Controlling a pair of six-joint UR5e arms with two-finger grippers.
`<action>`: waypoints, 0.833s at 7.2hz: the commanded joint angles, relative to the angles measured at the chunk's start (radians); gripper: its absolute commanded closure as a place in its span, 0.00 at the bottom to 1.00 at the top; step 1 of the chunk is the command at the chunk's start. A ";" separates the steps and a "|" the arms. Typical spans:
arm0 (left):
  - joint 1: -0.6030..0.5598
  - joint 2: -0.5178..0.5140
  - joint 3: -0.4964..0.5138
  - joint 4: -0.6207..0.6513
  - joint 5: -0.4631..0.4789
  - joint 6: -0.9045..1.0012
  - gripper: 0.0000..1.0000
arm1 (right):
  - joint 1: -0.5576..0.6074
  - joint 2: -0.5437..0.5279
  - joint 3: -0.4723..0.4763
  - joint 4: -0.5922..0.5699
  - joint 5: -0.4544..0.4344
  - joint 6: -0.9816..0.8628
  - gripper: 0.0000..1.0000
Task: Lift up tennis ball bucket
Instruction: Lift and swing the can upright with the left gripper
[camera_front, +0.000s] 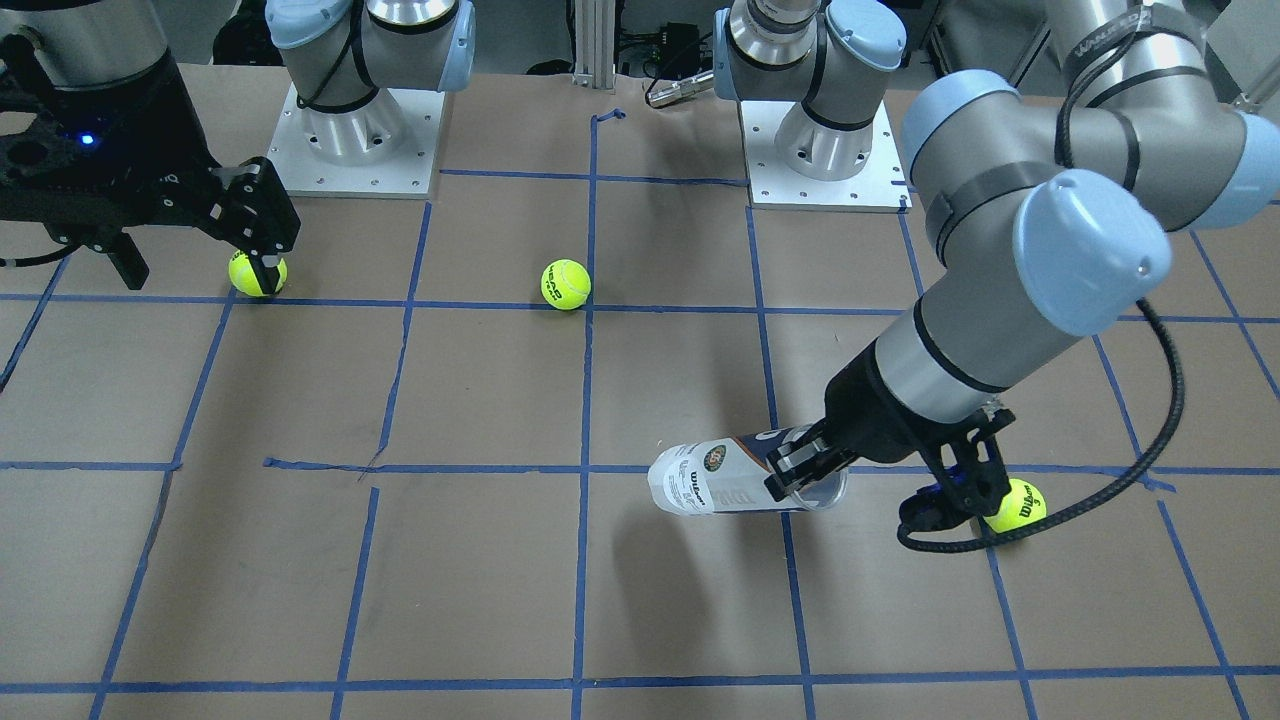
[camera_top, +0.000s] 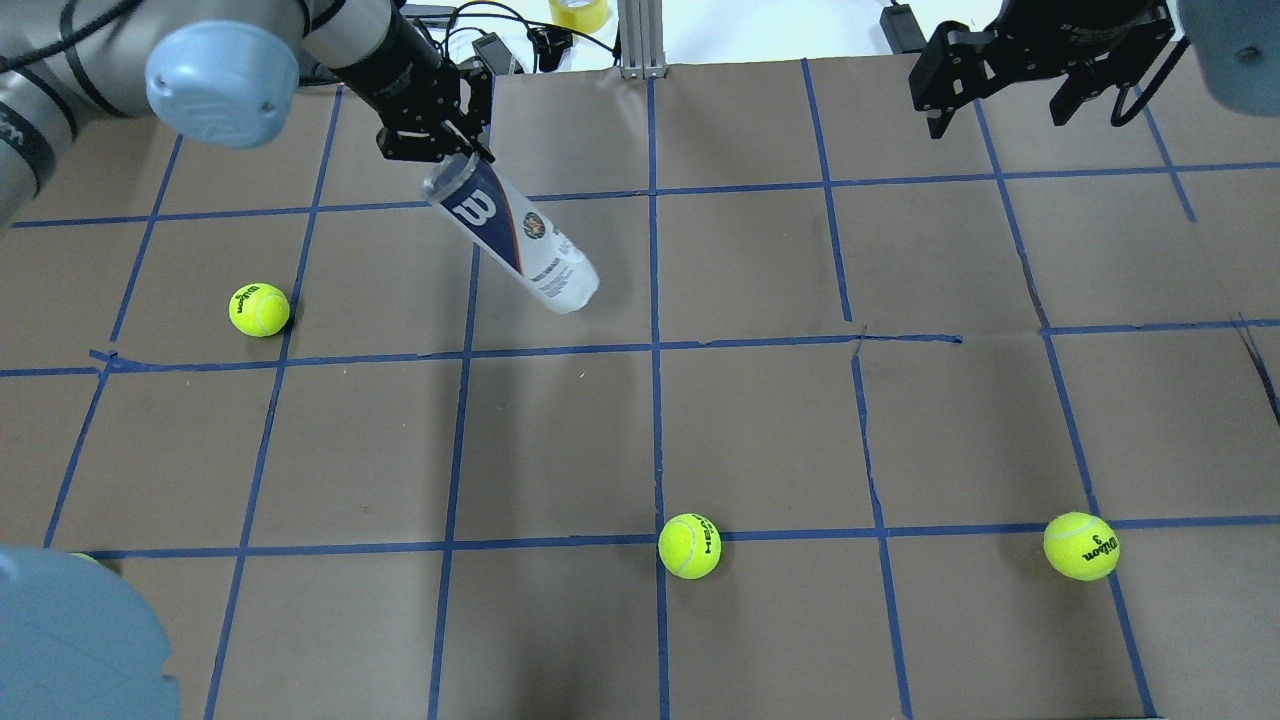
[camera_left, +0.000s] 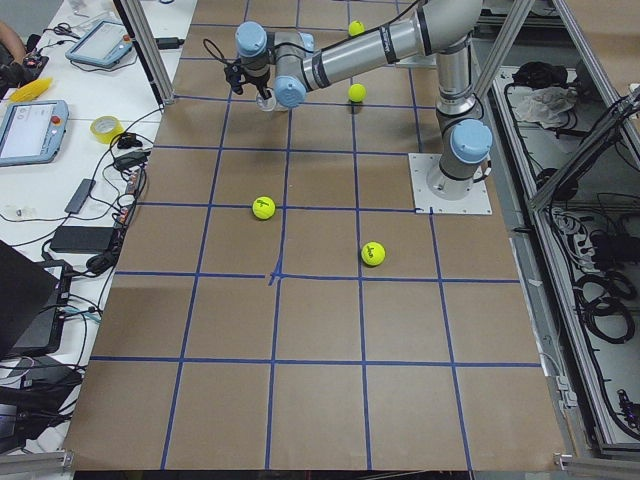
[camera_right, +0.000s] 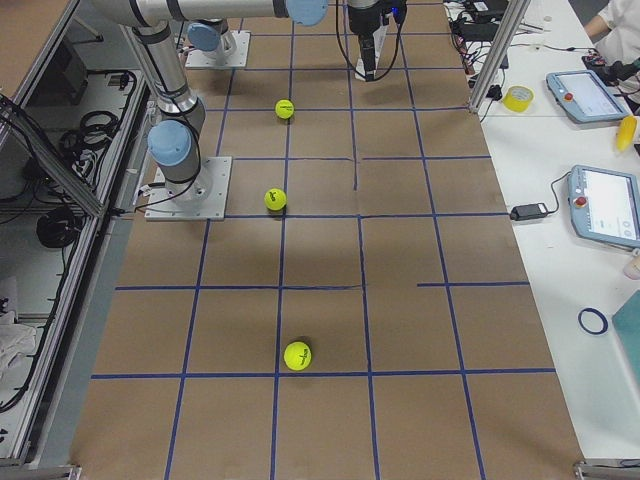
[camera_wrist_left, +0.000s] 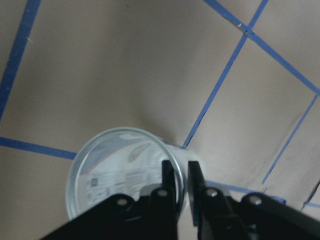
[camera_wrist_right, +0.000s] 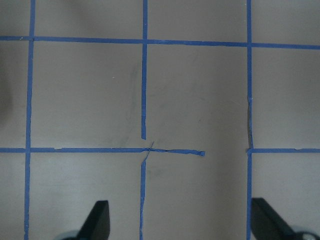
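Next, I set the tennis ball bucket upright inside the blue tape square (camera_front: 720, 565) beside its own shadow and let go of it with my left gripper.
The tennis ball bucket (camera_top: 510, 235), a clear tube with a white and navy label, hangs tilted from my left gripper (camera_top: 455, 160). The gripper is shut on the rim of the tube's open end. In the left wrist view one finger (camera_wrist_left: 169, 175) is inside the tube (camera_wrist_left: 115, 165) and the other is outside. In the front view the tube (camera_front: 715, 480) slants away from the gripper (camera_front: 800, 470), and its closed end looks clear of the table. My right gripper (camera_top: 1000, 100) is open and empty, high at the far right, with its fingers wide apart (camera_wrist_right: 182, 225).
Four yellow-green tennis balls lie on the brown table: two (camera_top: 259, 310) at the left, one (camera_top: 689, 546) near the middle front, one (camera_top: 1081, 546) at the right front. The arm bases (camera_front: 355, 130) (camera_front: 825, 150) stand at the robot's edge. Blue tape marks a grid.
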 joint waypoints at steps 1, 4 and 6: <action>-0.024 -0.003 0.073 -0.029 0.194 0.146 1.00 | 0.006 -0.001 -0.016 -0.007 -0.004 0.010 0.00; -0.165 -0.048 0.064 0.057 0.330 0.245 1.00 | 0.012 0.012 -0.056 -0.015 0.028 0.009 0.00; -0.197 -0.094 0.017 0.223 0.355 0.288 1.00 | 0.022 0.043 -0.096 -0.004 0.074 0.006 0.00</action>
